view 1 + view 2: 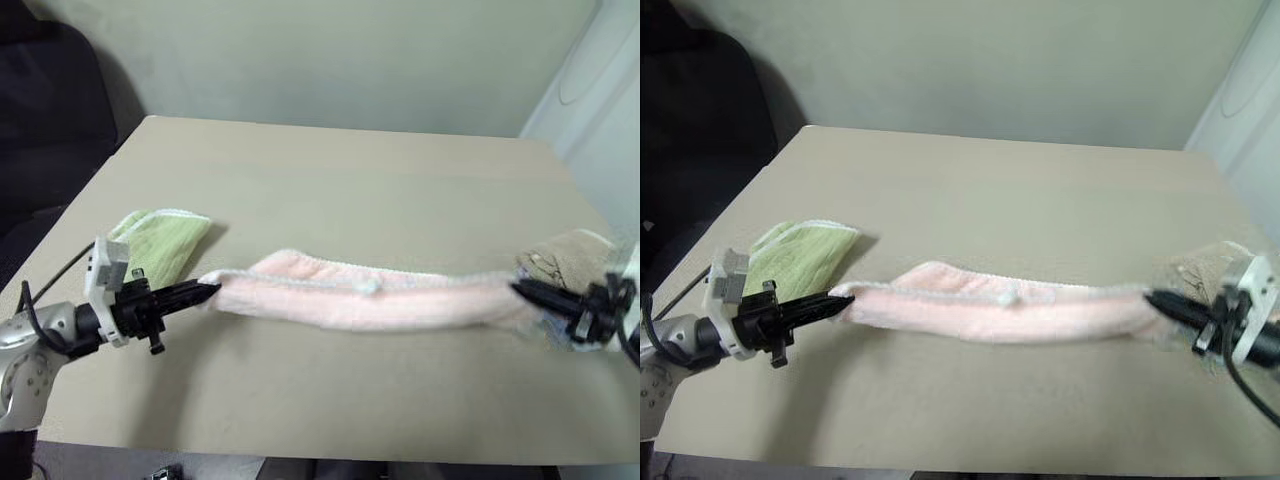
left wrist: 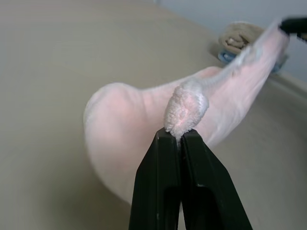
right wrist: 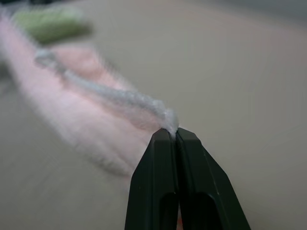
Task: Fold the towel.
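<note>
Next, the left gripper releases the pale pink towel's corner, now pinched just above the table, on the tan table [image 1: 258, 249], beside the light green towel.
The pale pink towel [image 1: 370, 300] hangs stretched between my two grippers, a long sagging band just above the tan table [image 1: 340, 180], with white edging and a small white loop [image 1: 369, 288] along its top. My left gripper [image 1: 210, 291] is shut on the towel's left end; the left wrist view shows a bunched pink corner [image 2: 186, 109] pinched between the black fingertips. At the other end, my right gripper [image 1: 520, 288] is shut on the white-edged corner [image 3: 169, 119].
A light green ribbed towel [image 1: 160, 240] lies folded on the table behind my left gripper. A beige towel [image 1: 565, 255] sits at the table's right edge behind my right gripper. A dark chair stands off the far left corner.
</note>
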You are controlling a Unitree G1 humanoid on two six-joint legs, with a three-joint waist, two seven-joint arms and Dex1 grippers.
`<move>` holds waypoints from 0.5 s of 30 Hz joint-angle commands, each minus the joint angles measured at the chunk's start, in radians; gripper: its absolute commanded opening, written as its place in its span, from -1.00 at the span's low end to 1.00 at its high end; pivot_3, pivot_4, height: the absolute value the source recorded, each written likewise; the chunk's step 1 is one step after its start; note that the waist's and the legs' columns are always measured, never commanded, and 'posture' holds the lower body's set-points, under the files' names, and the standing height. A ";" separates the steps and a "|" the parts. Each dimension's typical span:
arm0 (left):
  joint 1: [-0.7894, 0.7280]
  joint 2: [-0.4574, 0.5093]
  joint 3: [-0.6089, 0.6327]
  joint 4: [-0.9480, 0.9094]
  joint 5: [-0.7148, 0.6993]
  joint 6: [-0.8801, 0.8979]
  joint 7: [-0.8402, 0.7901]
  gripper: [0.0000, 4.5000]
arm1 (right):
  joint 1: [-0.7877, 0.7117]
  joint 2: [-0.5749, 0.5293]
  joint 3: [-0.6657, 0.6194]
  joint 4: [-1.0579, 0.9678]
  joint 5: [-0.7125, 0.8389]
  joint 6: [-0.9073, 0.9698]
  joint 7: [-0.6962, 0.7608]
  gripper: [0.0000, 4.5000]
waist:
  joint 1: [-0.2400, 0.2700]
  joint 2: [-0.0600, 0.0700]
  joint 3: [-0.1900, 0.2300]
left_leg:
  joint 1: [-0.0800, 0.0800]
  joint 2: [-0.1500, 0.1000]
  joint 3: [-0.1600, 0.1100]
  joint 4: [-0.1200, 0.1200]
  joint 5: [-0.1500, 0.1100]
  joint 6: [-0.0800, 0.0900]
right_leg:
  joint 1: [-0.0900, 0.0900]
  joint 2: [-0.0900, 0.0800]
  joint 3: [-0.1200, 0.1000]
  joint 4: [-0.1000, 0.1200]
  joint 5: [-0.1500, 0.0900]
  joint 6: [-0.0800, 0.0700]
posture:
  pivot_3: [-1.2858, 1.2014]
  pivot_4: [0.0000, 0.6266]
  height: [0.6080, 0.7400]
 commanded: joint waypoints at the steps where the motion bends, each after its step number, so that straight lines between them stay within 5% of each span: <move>1: -0.009 0.031 0.027 -0.064 -0.026 0.018 -0.018 -0.99 | 0.000 -0.040 -0.001 -0.004 -0.003 -0.024 0.044 -1.00 | -0.003 0.000 0.000 | -0.001 0.000 0.000 0.000 0.000 0.000 | -0.001 0.000 0.000 0.000 0.000 0.000 | 0.03 -0.52 1.00; 6: -0.058 0.029 -0.015 -0.054 0.004 0.004 -0.011 -0.99 | -0.066 -0.044 0.045 0.054 -0.048 -0.066 0.023 -1.00 | -0.010 -0.001 -0.001 | 0.002 0.000 0.001 0.000 0.000 0.000 | 0.000 0.000 -0.001 0.002 0.005 -0.009 | 0.03 -0.52 1.00; 15: -0.761 -0.166 -0.168 0.510 0.300 -0.279 0.257 -0.99 | -0.676 -0.054 0.269 0.556 -0.366 -0.314 -0.186 -1.00 | 0.001 0.003 0.002 | 0.003 -0.001 0.001 0.003 0.011 0.010 | 0.003 -0.003 -0.002 -0.002 0.029 -0.006 | 0.03 -0.52 1.00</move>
